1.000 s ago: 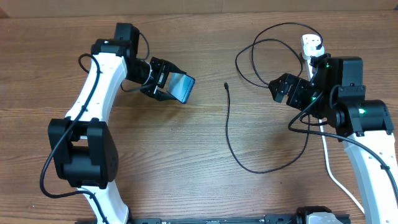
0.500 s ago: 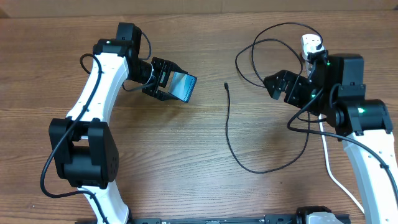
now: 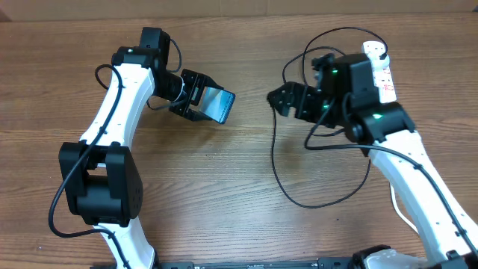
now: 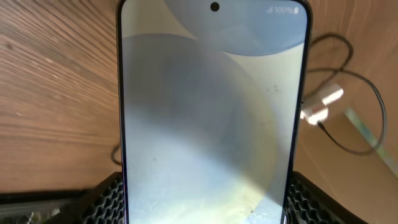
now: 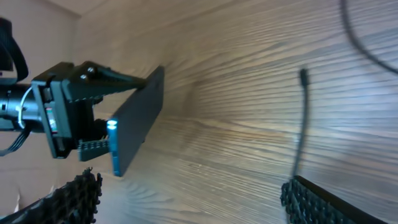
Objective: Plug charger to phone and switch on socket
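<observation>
My right gripper will close on the phone's loose end (image 3: pixel 225 107) (image 5: pixel 138 121), which sticks out of my left gripper, because the phone will change hands first.
The phone (image 3: pixel 219 104) is lifted off the table in my left gripper (image 3: pixel 203 103), which is shut on its lower end. Its pale lit screen (image 4: pixel 211 112) fills the left wrist view, between both pads (image 4: pixel 104 200). In the right wrist view the phone (image 5: pixel 140 118) shows edge-on. The charger's thin black cable (image 3: pixel 272 157) lies looped on the table, its connector tip (image 5: pixel 303 75) free. My right gripper (image 3: pixel 278 99) is open and empty, right over that tip; the cable runs past its right finger (image 5: pixel 323 202). The white socket (image 3: pixel 387 78) lies at the far right, partly hidden by my right arm.
The wooden table (image 3: pixel 224 194) carries the cable's loops (image 3: pixel 328 41) at the back right. A thicker white cord (image 3: pixel 407 217) runs from the socket toward the front right. The cable loop (image 4: pixel 372 112) also shows behind the phone in the left wrist view.
My right arm has swung left from beside the socket to over the cable's connector tip, uncovering more of the socket. My left gripper has kept hold of the phone, almost still.
</observation>
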`<state>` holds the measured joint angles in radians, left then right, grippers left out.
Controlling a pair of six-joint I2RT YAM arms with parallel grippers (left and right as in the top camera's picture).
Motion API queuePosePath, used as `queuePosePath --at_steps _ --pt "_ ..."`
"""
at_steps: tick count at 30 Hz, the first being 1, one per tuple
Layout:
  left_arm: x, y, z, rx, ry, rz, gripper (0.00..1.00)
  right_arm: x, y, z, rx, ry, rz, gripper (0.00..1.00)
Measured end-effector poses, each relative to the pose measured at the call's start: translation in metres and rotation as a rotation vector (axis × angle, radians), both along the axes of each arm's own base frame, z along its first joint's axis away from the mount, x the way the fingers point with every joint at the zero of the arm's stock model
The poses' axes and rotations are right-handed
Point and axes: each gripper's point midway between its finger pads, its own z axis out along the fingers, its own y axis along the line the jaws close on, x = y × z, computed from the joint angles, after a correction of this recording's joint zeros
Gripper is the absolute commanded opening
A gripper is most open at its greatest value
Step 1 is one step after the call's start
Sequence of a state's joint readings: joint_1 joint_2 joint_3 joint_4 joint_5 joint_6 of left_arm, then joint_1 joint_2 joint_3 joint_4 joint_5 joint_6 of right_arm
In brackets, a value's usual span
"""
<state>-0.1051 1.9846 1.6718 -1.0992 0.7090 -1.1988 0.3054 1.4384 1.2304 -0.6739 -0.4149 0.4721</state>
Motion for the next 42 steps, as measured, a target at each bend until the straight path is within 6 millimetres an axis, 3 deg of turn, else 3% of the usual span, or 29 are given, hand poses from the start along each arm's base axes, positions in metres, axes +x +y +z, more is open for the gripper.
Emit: queuePosePath --at_steps 9,16,28,34,42 --pt "0.002 0.026 -0.019 0.187 0.008 0.042 0.04 0.01 0.036 -0.026 0.044 0.065 0.008 0.93" --pt "0.002 0.046 -0.029 0.313 0.024 0.083 0.04 0.014 0.071 -0.034 0.088 0.054 0.056 0.91" --pt "0.003 0.051 -0.031 0.341 0.027 0.1 0.04 0.007 0.129 -0.068 0.144 0.105 0.15 0.69" --pt "0.002 0.051 -0.031 0.341 0.028 0.1 0.04 0.004 0.156 -0.07 0.199 0.113 0.155 0.53" --pt "0.002 0.05 -0.031 0.338 0.032 0.098 0.04 0.002 0.166 -0.073 0.183 0.118 0.075 0.46"
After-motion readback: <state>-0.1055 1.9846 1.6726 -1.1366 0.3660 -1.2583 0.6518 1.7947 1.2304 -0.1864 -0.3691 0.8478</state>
